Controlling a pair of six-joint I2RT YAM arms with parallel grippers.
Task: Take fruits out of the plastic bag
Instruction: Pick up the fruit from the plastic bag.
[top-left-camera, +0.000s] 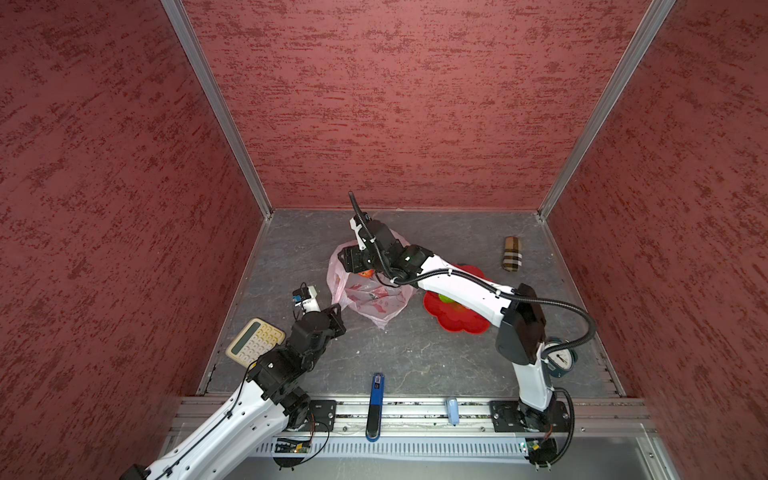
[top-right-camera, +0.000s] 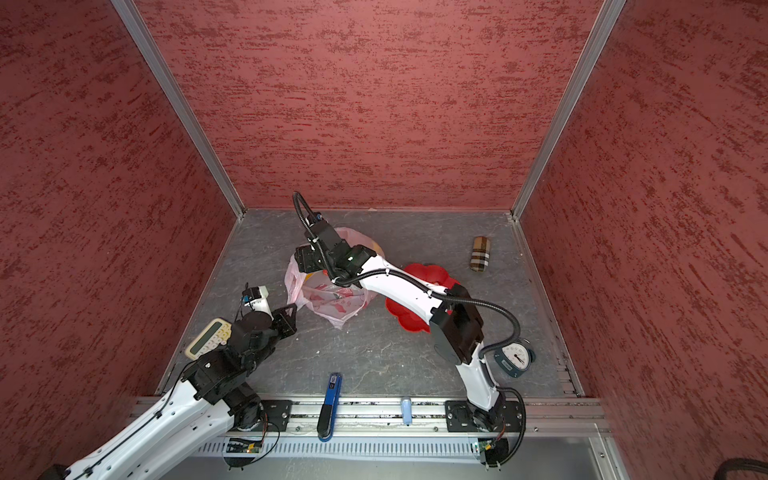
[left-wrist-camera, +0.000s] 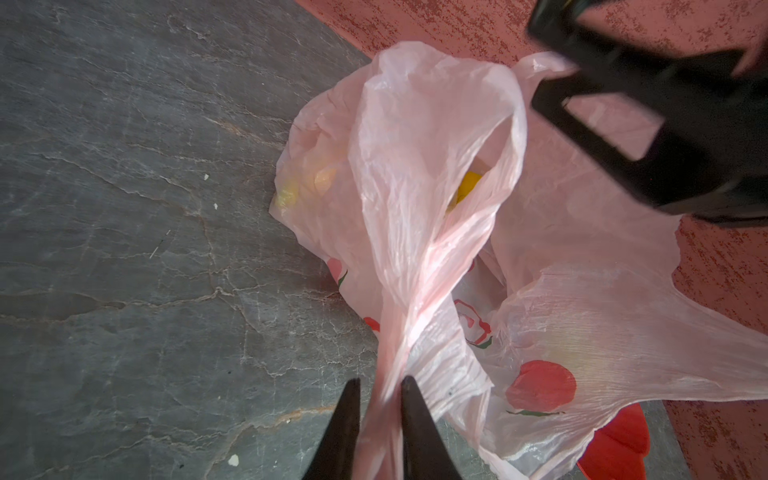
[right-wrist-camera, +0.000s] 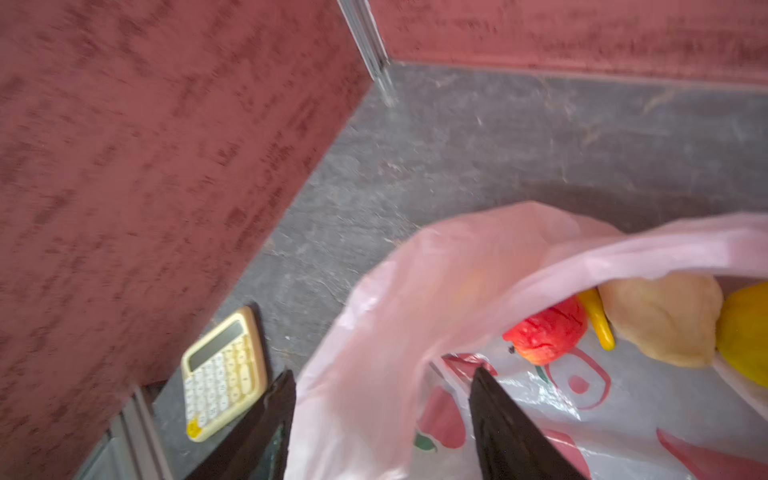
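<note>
My right gripper is to reach into the plastic bag next and close on the sides of the red fruit (top-left-camera: 366, 272) (right-wrist-camera: 549, 329) beside the yellow banana.
The pale-pink plastic bag (top-left-camera: 365, 295) (top-right-camera: 332, 303) lies crumpled mid-table with its mouth facing the front. My left gripper (left-wrist-camera: 380, 384) (top-left-camera: 338, 309) is shut on a stretched handle of the bag (left-wrist-camera: 436, 166). My right gripper (right-wrist-camera: 382, 372) (top-left-camera: 347, 259) is open at the bag's mouth, one finger inside and one outside the rim (right-wrist-camera: 415, 311). Inside lie a red fruit (right-wrist-camera: 544, 332), a yellow banana tip (right-wrist-camera: 598, 320), a beige lumpy fruit (right-wrist-camera: 660, 320) and a yellow round one (right-wrist-camera: 744, 332). A green fruit (top-left-camera: 446, 300) rests on the red plate (top-left-camera: 457, 326).
A cream calculator (top-left-camera: 255, 340) (right-wrist-camera: 224, 374) lies under the left arm near the left wall. A plaid pouch (top-left-camera: 512, 253) is back right, a round dial (top-left-camera: 561, 357) by the right arm's base, and a blue tool (top-left-camera: 376, 405) at the front edge.
</note>
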